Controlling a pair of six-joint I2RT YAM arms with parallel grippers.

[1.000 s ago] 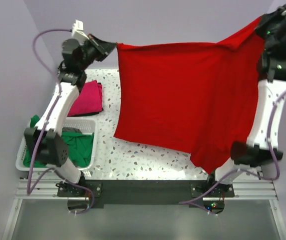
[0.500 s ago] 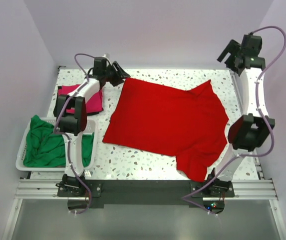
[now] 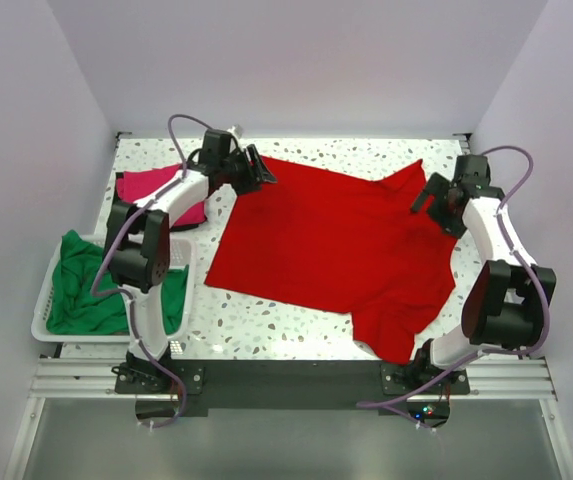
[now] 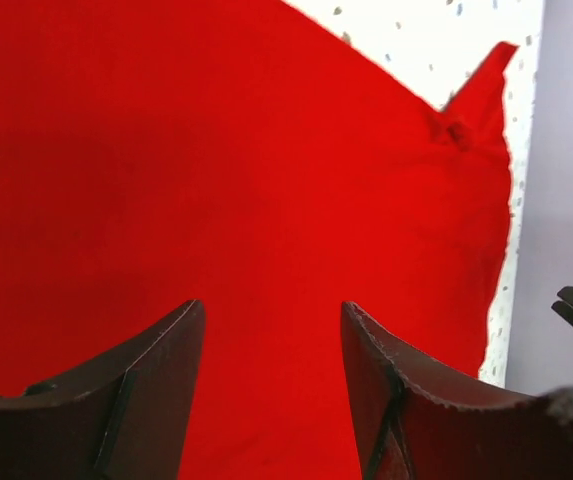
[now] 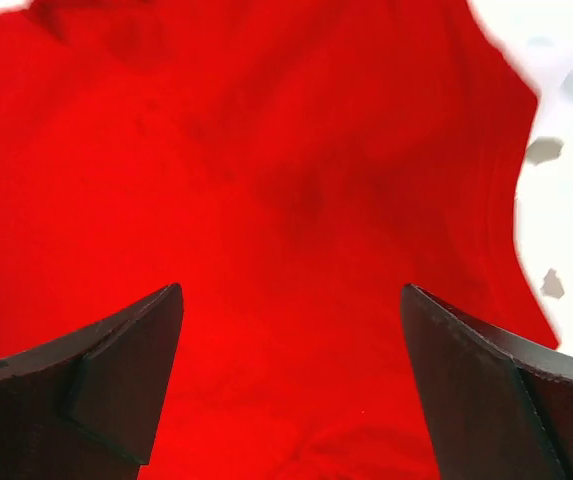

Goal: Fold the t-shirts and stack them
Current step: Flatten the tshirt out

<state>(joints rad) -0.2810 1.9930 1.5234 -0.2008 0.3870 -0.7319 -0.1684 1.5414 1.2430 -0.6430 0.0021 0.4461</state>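
Observation:
The red t-shirt has its front corner [image 3: 209, 284] beside the white basket, at the shirt's bottom edge, and I should close my left gripper on that corner.
The large red t-shirt [image 3: 331, 245] lies spread flat across the middle of the table, one sleeve pointing to the back right and the other toward the front edge. My left gripper [image 3: 262, 172] hovers open over the shirt's back left corner; red cloth [image 4: 266, 180] fills its wrist view beyond the empty jaws. My right gripper [image 3: 424, 200] stands wide open over the shirt's right edge, with red cloth [image 5: 266, 180] below it and nothing held. A magenta-pink t-shirt [image 3: 161, 190] lies folded at the back left. A green t-shirt [image 3: 91, 290] sits crumpled in the basket.
A white plastic basket [image 3: 187, 258] stands at the left front of the speckled table [image 3: 266, 315]. Walls close in the back and both sides. Purple cables loop from both arms.
One second ago both grippers held the red shirt up high by its corners. They let go, the shirt dropped flat on the table, and both arms came down low over its edges.

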